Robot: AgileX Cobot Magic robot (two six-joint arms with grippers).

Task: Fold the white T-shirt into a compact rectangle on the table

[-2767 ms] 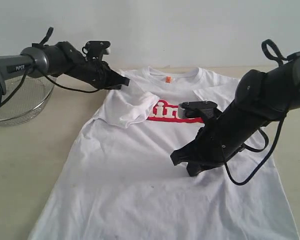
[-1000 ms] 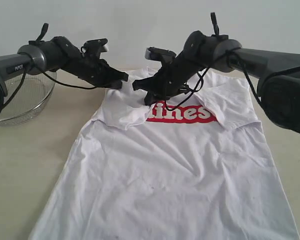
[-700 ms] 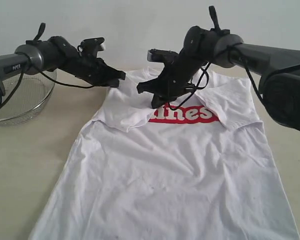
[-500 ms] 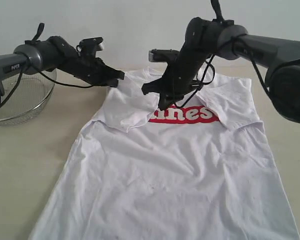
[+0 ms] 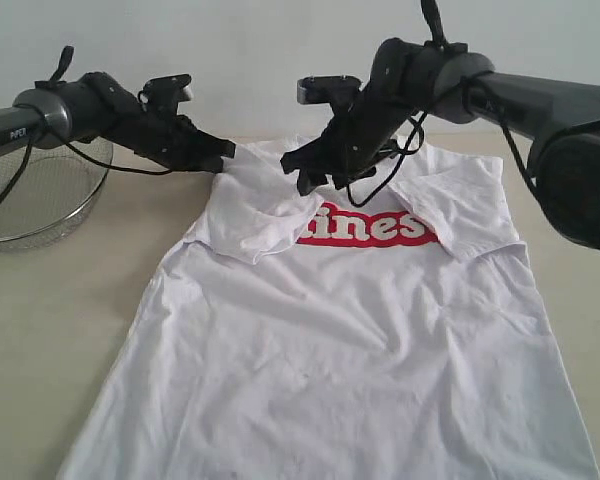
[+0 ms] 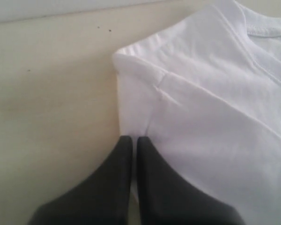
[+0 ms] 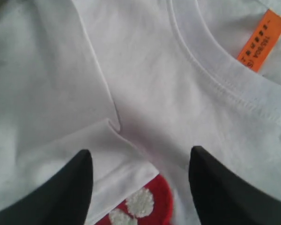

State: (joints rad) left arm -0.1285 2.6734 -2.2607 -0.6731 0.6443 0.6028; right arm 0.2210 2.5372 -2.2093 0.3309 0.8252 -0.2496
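Note:
I see the folded sleeve nearer my left gripper kinks near its hem, so I will pinch the hem's corner (image 7: 151,169) by the red lettering with my right gripper and straighten it.
The white T-shirt (image 5: 350,330) lies face up on the table (image 5: 60,320), both sleeves folded in over the chest beside the red lettering (image 5: 375,227). My left gripper (image 5: 223,155) is shut, and its tips (image 6: 131,139) rest at the edge of the shirt's folded left shoulder (image 6: 145,79); no cloth shows between the jaws. My right gripper (image 5: 298,175) hovers open over the chest just below the collar. In the right wrist view the right gripper (image 7: 141,151) straddles the folded sleeve's hem (image 7: 98,140) and the red lettering (image 7: 152,204), near the orange neck tag (image 7: 262,40).
A round wire-mesh basket (image 5: 35,200) stands at the table's far left, under the left arm. The right arm reaches across the shirt's right shoulder from the right. A pale wall runs behind the table.
The right arm swung from the shirt's right side to the chest, then its jaws opened and rose slightly toward the collar. The left gripper drew back a little to the left.

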